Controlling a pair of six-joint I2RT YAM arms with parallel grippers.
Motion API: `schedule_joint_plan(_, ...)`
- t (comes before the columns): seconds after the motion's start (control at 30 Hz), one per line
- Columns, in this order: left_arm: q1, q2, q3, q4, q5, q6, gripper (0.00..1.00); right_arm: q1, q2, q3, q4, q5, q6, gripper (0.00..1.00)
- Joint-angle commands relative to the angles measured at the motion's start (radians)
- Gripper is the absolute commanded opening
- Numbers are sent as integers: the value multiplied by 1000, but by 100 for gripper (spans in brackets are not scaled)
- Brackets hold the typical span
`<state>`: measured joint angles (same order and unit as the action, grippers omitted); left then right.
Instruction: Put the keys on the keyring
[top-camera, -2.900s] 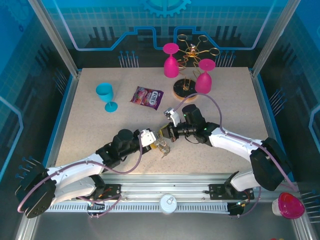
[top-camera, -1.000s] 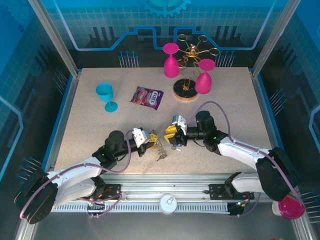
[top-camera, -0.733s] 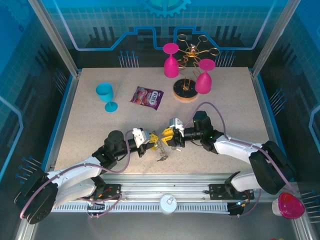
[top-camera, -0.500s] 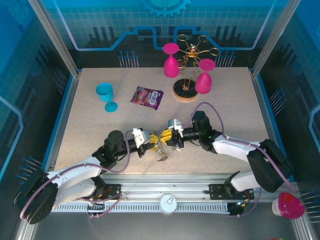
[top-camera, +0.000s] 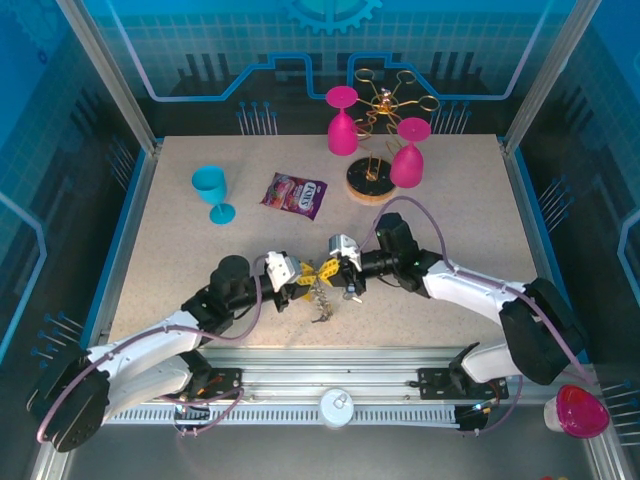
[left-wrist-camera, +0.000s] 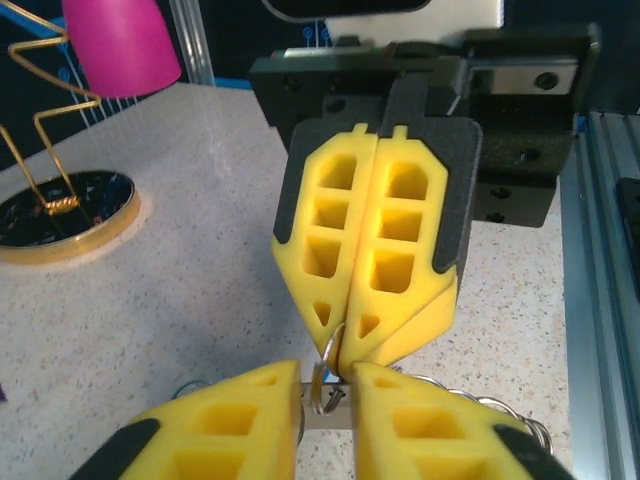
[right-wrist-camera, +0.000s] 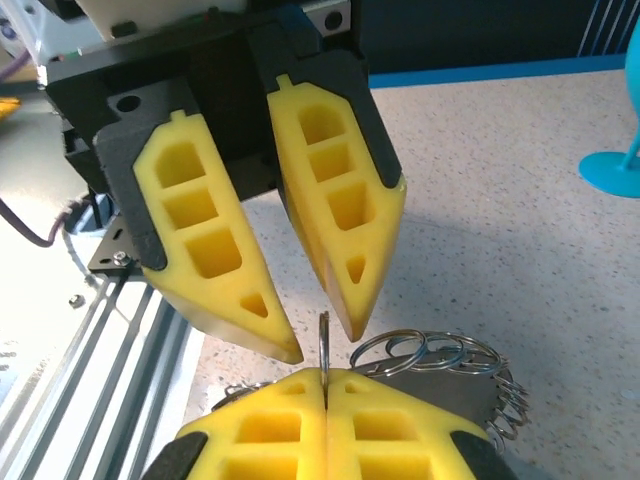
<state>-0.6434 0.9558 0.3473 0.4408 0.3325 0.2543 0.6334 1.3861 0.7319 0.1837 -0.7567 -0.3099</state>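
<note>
The ring in my right gripper is between my left gripper's open fingers, so my left gripper needs to close, pinch the ring's upright edge (right-wrist-camera: 324, 342) and take over the bunch of keys.
My two grippers meet tip to tip near the table's front middle. In the top view the left gripper (top-camera: 302, 281) faces the right gripper (top-camera: 337, 270), and a dark bunch of keys (top-camera: 320, 299) hangs under them. The right gripper (right-wrist-camera: 324, 374) is shut on a thin metal ring (right-wrist-camera: 323, 338), seen edge-on. Several linked rings (right-wrist-camera: 428, 349) and a flat grey metal piece (right-wrist-camera: 440, 388) lie just behind its fingers. The left gripper (left-wrist-camera: 327, 372) is open, its fingers either side of that ring (left-wrist-camera: 322, 385). I cannot tell whether this ring is the large keyring.
A teal goblet (top-camera: 212, 191) and a snack packet (top-camera: 295, 194) stand at the back left. Two pink goblets (top-camera: 342, 122) (top-camera: 408, 155) flank the gold wire rack (top-camera: 385, 100) on its round wooden base (top-camera: 366, 184). A pink cup (top-camera: 580, 410) sits off the table, front right.
The right gripper has moved left, open, until its tips meet the left gripper's, and has then shut on the ring. The left gripper has risen slightly, and the key bunch still hangs between them.
</note>
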Motion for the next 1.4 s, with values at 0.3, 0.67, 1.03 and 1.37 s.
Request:
schedule_joint_plan(0.3, -1, -6, 162, -375, -26, 149, 24, 76, -37, 191, -405, 145, -209, 0)
schedule_joint_plan(0.67, 0, 43, 171, -309, 31, 133, 16, 118, -14, 225, -388, 131, -208, 0)
schedule_joint_plan(1.03, 1, 22, 145, -248, 51, 137, 0, 21, -115, 86, -181, 19, -26, 28)
schedule_joint_plan(1.37, 1, -15, 105, -193, 71, 137, 0, -10, -141, -47, -1, -22, 28, 30)
